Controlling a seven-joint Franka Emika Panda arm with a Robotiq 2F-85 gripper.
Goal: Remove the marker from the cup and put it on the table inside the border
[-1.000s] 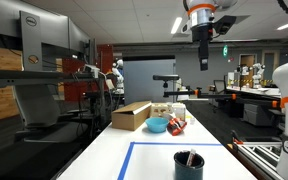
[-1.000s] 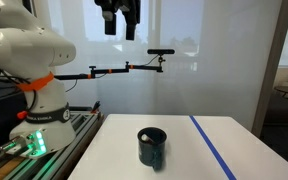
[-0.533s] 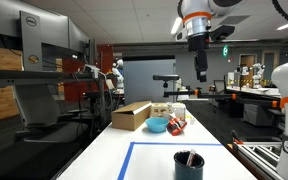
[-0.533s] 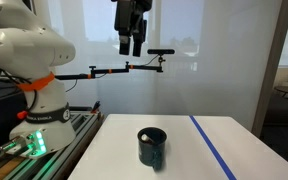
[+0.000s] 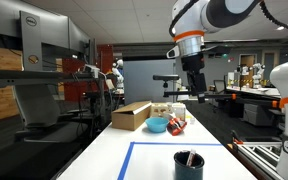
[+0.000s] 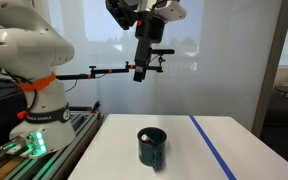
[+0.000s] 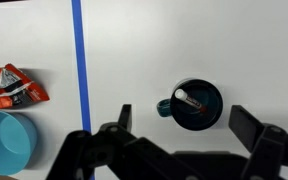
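I should next lower my gripper to the marker's white cap [image 5: 191, 154] [image 7: 181, 95], which leans at the dark blue cup's rim, and close it there.
A dark blue cup [image 5: 189, 163] stands on the white table inside the blue tape border [image 5: 174, 145]; it also shows in an exterior view [image 6: 151, 146]. In the wrist view the cup [image 7: 210, 113] holds a marker [image 7: 187, 100] with a white cap, leaning against the rim. My gripper [image 5: 197, 88] hangs high above the table, also seen in an exterior view [image 6: 140, 72]. In the wrist view the gripper [image 7: 187, 125] is open and empty, its fingers [image 7: 249, 125] standing either side of the cup far below.
A cardboard box [image 5: 131, 115], a blue bowl [image 5: 157, 125] and a red packet [image 5: 177, 124] sit at the table's far end, outside the tape. In the wrist view the bowl [image 7: 4, 140] and packet [image 7: 9, 85] lie beyond the blue tape line [image 7: 81, 60].
The gripper has come down from near the ceiling and tilted, moving lower over the table. The cup and marker have not moved.
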